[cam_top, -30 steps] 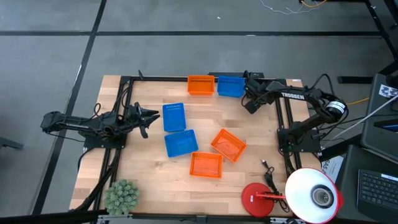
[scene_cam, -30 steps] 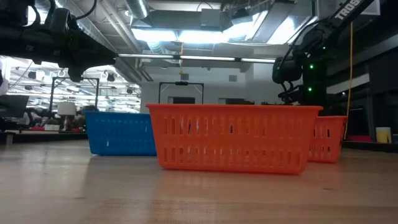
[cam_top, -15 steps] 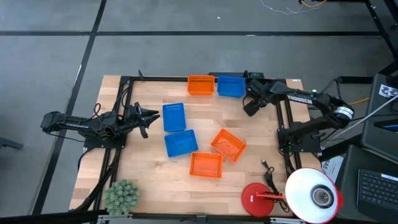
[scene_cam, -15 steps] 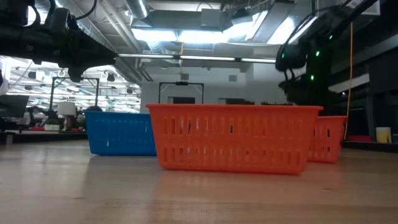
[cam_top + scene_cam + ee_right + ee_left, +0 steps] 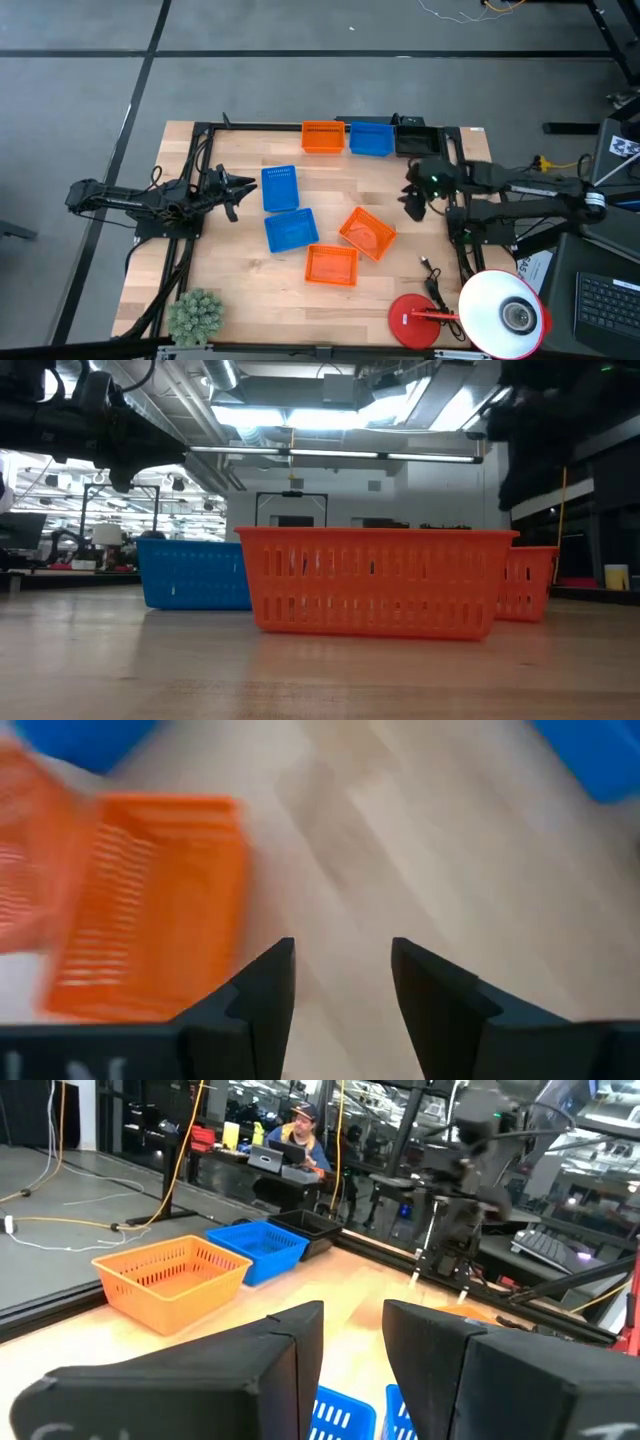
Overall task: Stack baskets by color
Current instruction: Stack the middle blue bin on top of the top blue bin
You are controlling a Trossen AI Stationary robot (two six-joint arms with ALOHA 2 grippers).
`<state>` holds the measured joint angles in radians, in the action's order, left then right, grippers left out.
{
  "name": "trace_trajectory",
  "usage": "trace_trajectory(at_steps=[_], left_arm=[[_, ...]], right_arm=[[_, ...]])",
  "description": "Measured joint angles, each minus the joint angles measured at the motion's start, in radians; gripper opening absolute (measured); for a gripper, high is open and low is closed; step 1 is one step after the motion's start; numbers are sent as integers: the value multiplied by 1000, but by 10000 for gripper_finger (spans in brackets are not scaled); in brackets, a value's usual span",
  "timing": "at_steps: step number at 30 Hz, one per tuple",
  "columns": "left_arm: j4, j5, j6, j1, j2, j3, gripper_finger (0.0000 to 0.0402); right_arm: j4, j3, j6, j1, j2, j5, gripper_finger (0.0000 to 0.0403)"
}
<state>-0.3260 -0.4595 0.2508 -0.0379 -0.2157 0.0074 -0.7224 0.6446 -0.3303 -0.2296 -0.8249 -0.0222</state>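
Next, my left gripper should go to the middle blue basket's rim [image 5: 297, 191] [image 5: 352, 1401], on the long side facing the table's centre, and close there.
Three orange baskets stand on the table: one at the far edge [image 5: 322, 137], two near the middle [image 5: 367, 232] [image 5: 331, 265]. Of three blue baskets, one [image 5: 371, 138] stands beside the far orange one, and two [image 5: 279, 187] [image 5: 291, 231] are left of centre. A black basket [image 5: 410, 138] stands at the far edge, right of the blue one. My left gripper [image 5: 240, 185] hovers open beside the blue basket on the left. My right gripper [image 5: 413, 205] is open above bare table, right of the orange basket [image 5: 150, 910], pointing steeply down.
A red lamp base [image 5: 415, 320] with a white shade [image 5: 503, 312] stands at the near right corner, and a green fuzzy plant [image 5: 195, 315] at the near left. A dark frame [image 5: 200, 160] runs along the table's sides. A person sits beyond the table [image 5: 300, 1135].
My right gripper has drawn back from the far edge beside the blue basket toward the table's near and right side, rising and tipping downward. It stays open. The black basket at the far edge now shows from above. No basket has moved.
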Motion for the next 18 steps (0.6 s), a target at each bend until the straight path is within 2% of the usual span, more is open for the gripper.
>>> trace_trajectory(at_steps=[5,10,14,18], left_arm=[[-1,21,75,0,0,0,98],[-9,168,123,-2,-23,59,98],[12,282,89,-3,-162,177,98],[18,412,24,-3,-356,353,98]], right_arm=[[270,-174,-87,149,201,32,168],[584,-329,-112,261,313,85,168],[720,-386,-106,306,338,125,168],[720,-391,-106,326,337,155,168]])
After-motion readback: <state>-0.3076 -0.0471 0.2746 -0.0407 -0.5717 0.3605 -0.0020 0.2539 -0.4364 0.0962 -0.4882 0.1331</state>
